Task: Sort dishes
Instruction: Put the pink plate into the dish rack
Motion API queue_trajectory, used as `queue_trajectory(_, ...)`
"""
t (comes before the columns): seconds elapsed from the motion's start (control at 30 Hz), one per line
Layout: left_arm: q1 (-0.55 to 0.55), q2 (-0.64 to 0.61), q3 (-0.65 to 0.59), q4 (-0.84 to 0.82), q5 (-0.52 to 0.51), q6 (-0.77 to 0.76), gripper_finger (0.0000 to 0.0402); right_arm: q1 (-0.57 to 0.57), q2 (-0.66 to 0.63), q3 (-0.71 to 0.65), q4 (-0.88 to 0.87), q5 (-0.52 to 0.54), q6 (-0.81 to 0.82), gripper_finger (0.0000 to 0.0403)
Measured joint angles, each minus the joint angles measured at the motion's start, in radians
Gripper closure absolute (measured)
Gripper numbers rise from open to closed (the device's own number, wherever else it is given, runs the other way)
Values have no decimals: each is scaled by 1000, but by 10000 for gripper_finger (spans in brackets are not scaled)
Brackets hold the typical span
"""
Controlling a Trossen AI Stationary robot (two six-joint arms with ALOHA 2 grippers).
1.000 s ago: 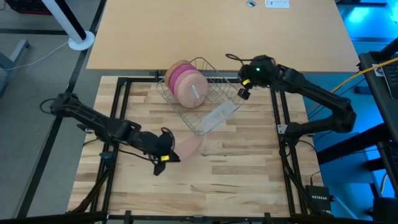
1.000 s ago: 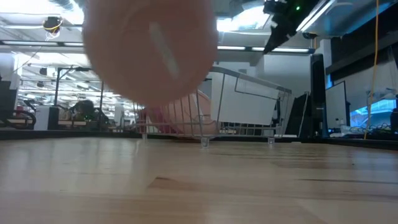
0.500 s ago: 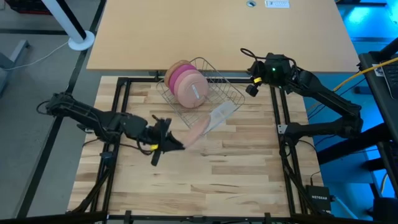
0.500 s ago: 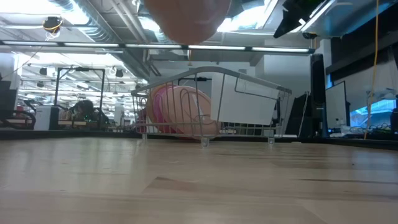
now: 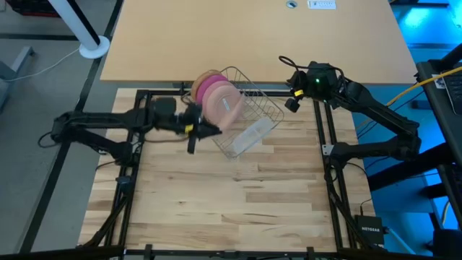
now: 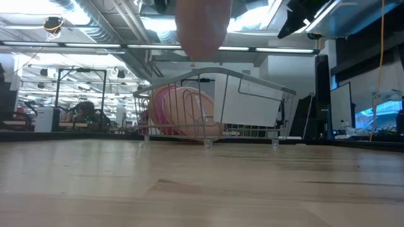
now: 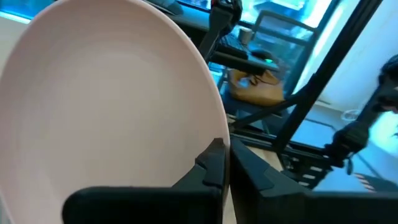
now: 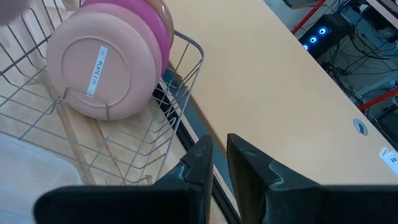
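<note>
Next, my left gripper lets its pale pink plate go in the wire rack [image 5: 222, 111] between the standing plates and the translucent container.
My left gripper [image 5: 209, 130] is shut on a pale pink plate [image 5: 229, 118], held above the near left side of the wire rack [image 5: 261, 108]. In the low view this plate [image 6: 202, 25] hangs high, above the rack's rim. In the rack, three plates stand on edge: a pale pink one [image 8: 99, 71] in front, a magenta one [image 8: 152, 25] behind it, and a tan-orange one [image 5: 203, 78] at the back. My right gripper [image 5: 291, 102] hovers part open and empty beyond the rack's far right corner. My left gripper pinches the plate's rim [image 7: 221, 134] between its two fingers [image 7: 211, 165], one on the hollow face and one behind. The fingers come roughly level from the table's left. The plate is lifted clear and stands nearly on edge.
A translucent container [image 5: 254, 133] lies in the rack's near right part. The bare wooden tabletop [image 5: 238, 195] stretches toward the near edge. A tan table [image 5: 253, 36] adjoins the far side. Black frame rails [image 5: 323, 144] run along both sides.
My left gripper has swung up and toward the far edge, carrying the pale pink plate from low over the table's near middle to above the rack. The plate has turned from facing the near edge to nearly edge-on. My right gripper drew slightly toward the right edge, then kept still.
</note>
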Motion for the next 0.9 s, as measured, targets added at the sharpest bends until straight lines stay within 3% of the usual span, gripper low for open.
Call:
queue_trajectory(0.27,328,5,0,-3,410,-55,401,0,0,0,0,0,0,350)
queue_trajectory(0.43,436,60,1,-6,653,-63,401,0,0,0,0,0,0,350)
queue_trajectory(0.7,501,212,1,-1,794,-26,401,0,0,0,1,0,0,350)
queue_trajectory(0.9,543,326,1,95,861,-48,401,0,0,0,1,0,0,350)
